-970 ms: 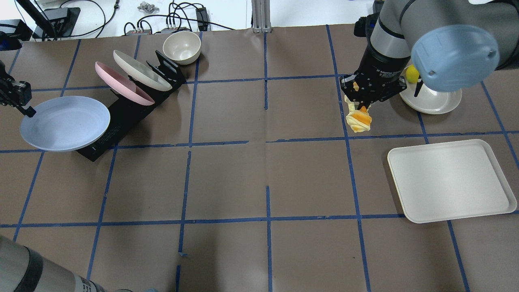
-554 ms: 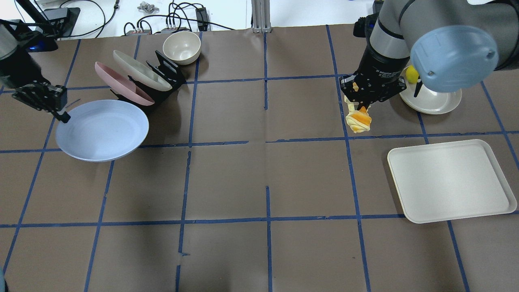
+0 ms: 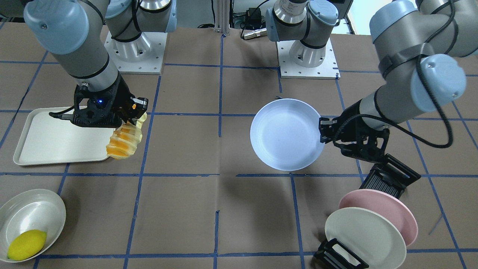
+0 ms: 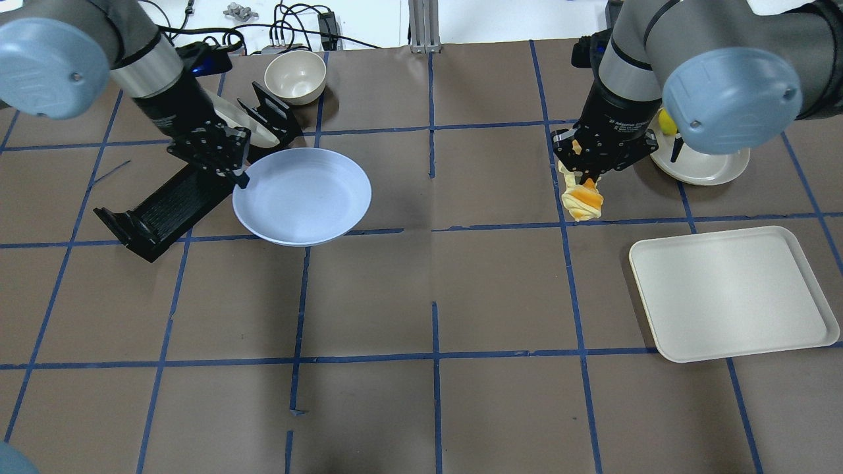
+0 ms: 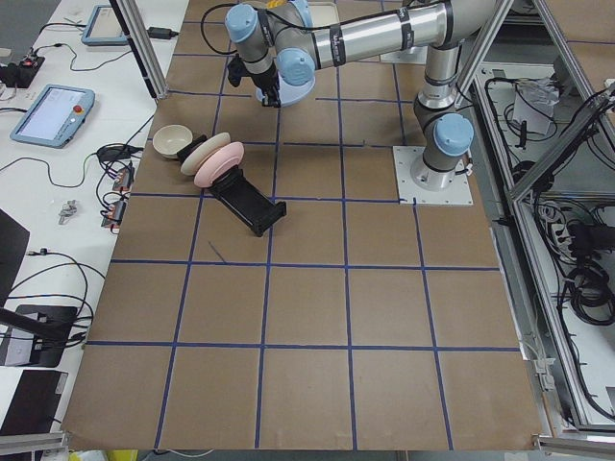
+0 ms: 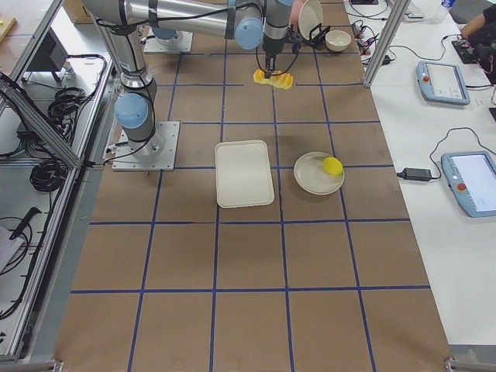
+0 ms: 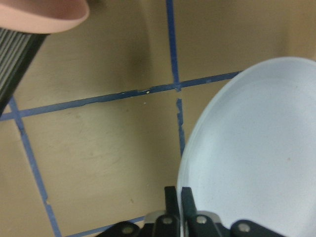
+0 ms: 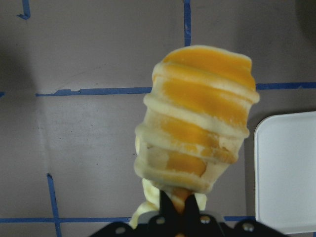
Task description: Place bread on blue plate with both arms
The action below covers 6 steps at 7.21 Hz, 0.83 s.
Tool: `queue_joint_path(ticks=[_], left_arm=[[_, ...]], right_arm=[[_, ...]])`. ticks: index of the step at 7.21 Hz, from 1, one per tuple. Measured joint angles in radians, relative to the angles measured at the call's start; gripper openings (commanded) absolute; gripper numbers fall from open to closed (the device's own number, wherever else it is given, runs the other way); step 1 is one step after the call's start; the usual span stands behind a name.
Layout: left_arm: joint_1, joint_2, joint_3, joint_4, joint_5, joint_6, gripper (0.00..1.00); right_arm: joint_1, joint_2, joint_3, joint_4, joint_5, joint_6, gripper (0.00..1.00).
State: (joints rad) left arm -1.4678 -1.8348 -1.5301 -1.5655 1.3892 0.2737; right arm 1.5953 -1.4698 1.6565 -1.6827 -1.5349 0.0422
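Note:
Next, I release the pale blue plate from my left gripper mid-table, over the gap in the crosswise blue tape line [image 3: 220,177].
My left gripper [image 4: 238,178] is shut on the left rim of the pale blue plate [image 4: 303,195] and holds it level above the table, left of centre. The plate also shows in the front view [image 3: 285,134], with that gripper [image 3: 322,129] at its rim, and in the left wrist view [image 7: 252,148]. My right gripper [image 4: 583,174] is shut on one end of the orange and cream striped bread [image 4: 582,199], which hangs below it off the table. The bread shows in the front view [image 3: 125,141] and the right wrist view [image 8: 197,123]. Plate and bread are far apart.
A black dish rack [image 4: 178,204] holds a pink plate [image 3: 381,209] and a white plate [image 3: 364,235]. A cream bowl [image 4: 295,77] stands at the back. A white plate [image 4: 705,164] with a yellow lemon [image 4: 668,120] is at the back right. A white tray [image 4: 731,293] lies at the right.
My left arm has carried the blue plate rightward from beside the rack toward the table's middle. My right gripper with the bread has barely moved.

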Motion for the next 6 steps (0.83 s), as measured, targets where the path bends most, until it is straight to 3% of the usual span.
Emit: queue_joint_path(ticks=[4,6], left_arm=[[-0.178,-0.187,-0.003,0.316,-0.057,-0.093,0.11],[-0.229,-0.236,-0.021,0.405,-0.055,-0.122,0.12]], right_arm=[[0.0,0.001,0.005,0.0,-0.001,-0.001,0.15],[0.001,-0.003,0.005,-0.001,0.003,0.007,0.15]])
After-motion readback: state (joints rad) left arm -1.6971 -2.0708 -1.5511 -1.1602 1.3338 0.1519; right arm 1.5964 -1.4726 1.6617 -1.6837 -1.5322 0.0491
